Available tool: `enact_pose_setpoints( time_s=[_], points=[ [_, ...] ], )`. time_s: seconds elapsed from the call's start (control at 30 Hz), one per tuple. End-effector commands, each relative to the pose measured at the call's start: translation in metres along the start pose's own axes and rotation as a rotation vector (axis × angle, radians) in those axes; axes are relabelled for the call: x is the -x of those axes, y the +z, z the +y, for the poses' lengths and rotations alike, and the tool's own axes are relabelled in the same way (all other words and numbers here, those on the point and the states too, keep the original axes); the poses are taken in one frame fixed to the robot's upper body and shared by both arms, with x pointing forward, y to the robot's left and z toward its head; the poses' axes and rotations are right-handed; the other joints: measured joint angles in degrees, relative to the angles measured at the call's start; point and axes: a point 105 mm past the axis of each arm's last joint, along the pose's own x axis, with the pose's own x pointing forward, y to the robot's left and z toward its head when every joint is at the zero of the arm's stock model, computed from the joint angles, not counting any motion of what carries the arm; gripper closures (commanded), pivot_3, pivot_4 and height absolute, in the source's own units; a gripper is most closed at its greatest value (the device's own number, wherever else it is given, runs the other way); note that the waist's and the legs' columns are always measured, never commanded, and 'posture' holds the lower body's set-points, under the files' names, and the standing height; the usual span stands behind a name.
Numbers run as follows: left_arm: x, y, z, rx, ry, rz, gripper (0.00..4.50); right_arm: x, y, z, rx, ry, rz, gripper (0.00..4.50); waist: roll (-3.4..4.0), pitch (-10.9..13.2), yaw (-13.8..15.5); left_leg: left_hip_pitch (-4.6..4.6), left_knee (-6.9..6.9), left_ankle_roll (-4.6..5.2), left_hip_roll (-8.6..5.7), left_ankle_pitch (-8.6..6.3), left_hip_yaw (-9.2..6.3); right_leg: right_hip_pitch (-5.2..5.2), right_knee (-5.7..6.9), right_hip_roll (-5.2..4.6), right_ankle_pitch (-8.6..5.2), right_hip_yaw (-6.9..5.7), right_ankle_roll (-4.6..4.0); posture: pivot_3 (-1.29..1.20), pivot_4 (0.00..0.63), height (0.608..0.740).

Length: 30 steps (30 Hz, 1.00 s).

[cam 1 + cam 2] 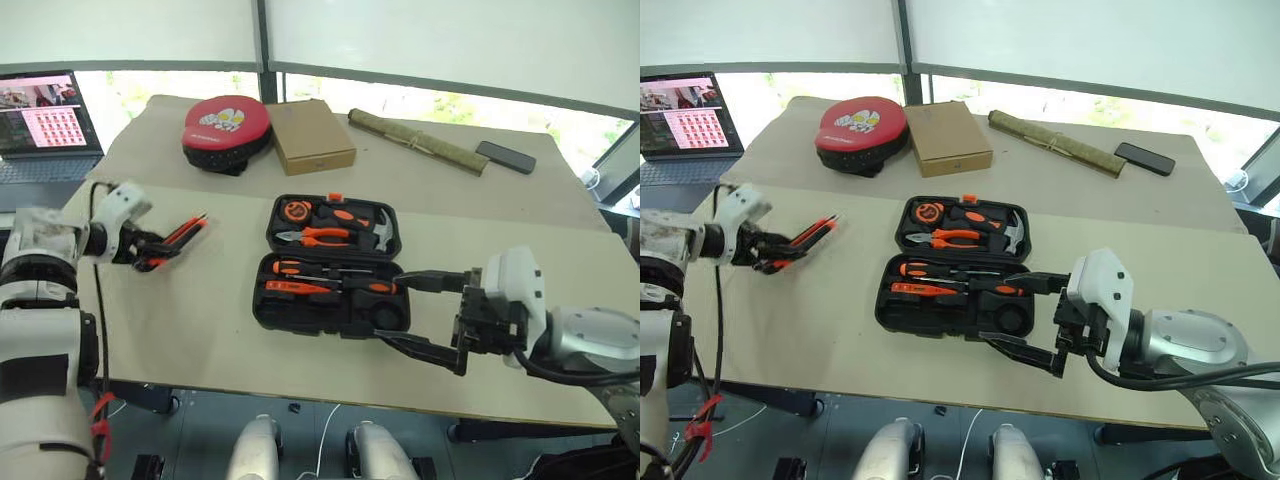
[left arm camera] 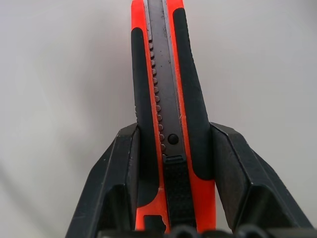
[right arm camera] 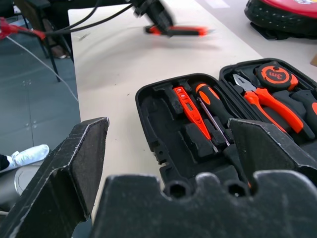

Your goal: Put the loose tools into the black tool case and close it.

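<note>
The left gripper will release the utility knife between the slim orange tester and the case's near edge (image 1: 319, 313).
An orange-and-black utility knife (image 1: 182, 231) is clamped between the fingers of my left gripper (image 1: 150, 250), held above the table's left side and well left of the case. In the left wrist view both fingers (image 2: 119, 173) press on the knife (image 2: 166, 94). The black tool case (image 1: 330, 262) lies open in the middle of the table. Its near half holds black-and-orange screwdrivers (image 3: 213, 106) and a slim orange tester (image 3: 190, 111); its far half holds pliers, a tape measure and a hammer. My right gripper (image 1: 425, 315) stands open at the case's near right corner, holding nothing.
At the back of the table are a red-and-black round pad (image 1: 227, 128), a brown cardboard box (image 1: 312, 135), an olive rolled bundle (image 1: 415, 140) and a dark phone (image 1: 505, 156). A laptop (image 1: 45, 120) sits at far left. The table's front edge (image 1: 300, 395) runs close below the case.
</note>
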Motion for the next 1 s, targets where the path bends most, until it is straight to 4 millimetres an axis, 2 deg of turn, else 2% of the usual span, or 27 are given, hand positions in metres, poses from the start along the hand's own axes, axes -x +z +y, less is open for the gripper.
enact_pose_setpoints(
  time_s=[0.03,0.17,0.37,0.47,0.6,1.0],
  points=[
    [-0.012,0.051,-0.062,-0.323,-0.246,-0.076,2.88,0.004,-0.002,-0.003,0.004,0.003,0.013,0.0,0.02,0.0,-0.4,0.01,-0.01,0.02,-0.01,-0.01,0.03,0.02,-0.02,-0.03,0.02,0.09,0.03,0.0,0.15,0.74],
    [-0.033,0.064,-0.106,-0.49,-0.351,-0.073,2.88,0.006,-0.013,-0.009,-0.007,-0.017,0.06,0.0,0.03,0.0,-0.5,0.04,0.0,0.03,0.02,-0.01,0.01,-0.02,0.05,0.06,0.02,0.12,0.03,0.0,0.15,0.74],
    [-0.064,0.07,-0.151,-0.595,-0.476,-0.04,2.88,0.007,-0.016,-0.008,-0.027,-0.041,0.073,0.0,0.1,0.0,-0.7,0.13,0.01,0.03,0.0,0.0,0.0,0.02,0.06,0.11,0.01,0.2,0.03,0.0,0.15,0.74],
    [-0.073,0.06,-0.169,-0.634,-0.538,0.026,2.88,0.008,-0.013,-0.005,-0.03,-0.06,0.065,0.0,0.09,0.0,-0.5,0.11,0.05,0.03,-0.03,0.0,0.01,0.06,0.04,0.09,0.0,0.21,0.06,0.0,0.15,0.74],
    [-0.085,0.047,-0.174,-0.626,-0.528,0.115,2.88,0.008,-0.009,-0.001,-0.038,-0.083,0.055,0.0,0.1,0.0,-0.5,0.13,0.04,0.03,-0.02,0.0,-0.02,0.05,0.05,0.11,0.0,0.22,0.05,0.0,0.15,0.74],
    [-0.102,0.04,-0.183,-0.622,-0.558,0.153,2.88,0.007,-0.005,-0.002,-0.048,-0.133,0.053,0.0,0.14,-0.1,-0.2,0.14,0.08,0.04,-0.06,0.0,-0.07,0.12,0.03,0.09,0.0,0.22,0.07,0.0,0.15,0.74]
  ],
)
